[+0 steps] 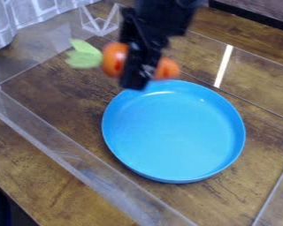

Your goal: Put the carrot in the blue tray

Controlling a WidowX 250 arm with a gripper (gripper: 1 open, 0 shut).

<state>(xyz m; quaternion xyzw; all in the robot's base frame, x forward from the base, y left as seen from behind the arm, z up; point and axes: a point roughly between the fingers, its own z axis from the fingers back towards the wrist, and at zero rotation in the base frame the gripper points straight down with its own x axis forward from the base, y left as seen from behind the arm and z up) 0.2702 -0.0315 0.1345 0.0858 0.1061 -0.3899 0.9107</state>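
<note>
I need to release the carrot on the blue tray's side (141, 134) nearest the clear plastic side.
My gripper (137, 69) is shut on the carrot (113, 60), a plump orange toy with a light green leafy top (84, 53) sticking out to the left. The black fingers (134, 75) cross the carrot's middle, and orange shows on both sides of them. The carrot hangs in the air just over the far left rim of the blue tray (173, 131). That round, shallow tray lies on the wooden table and has nothing in it. The picture is blurred around the arm.
A clear plastic wall (61, 141) runs along the front left of the wooden table (43, 97). Another transparent panel with a bright reflection (225, 64) stands behind the tray. Pale objects sit at the top left corner (3, 26).
</note>
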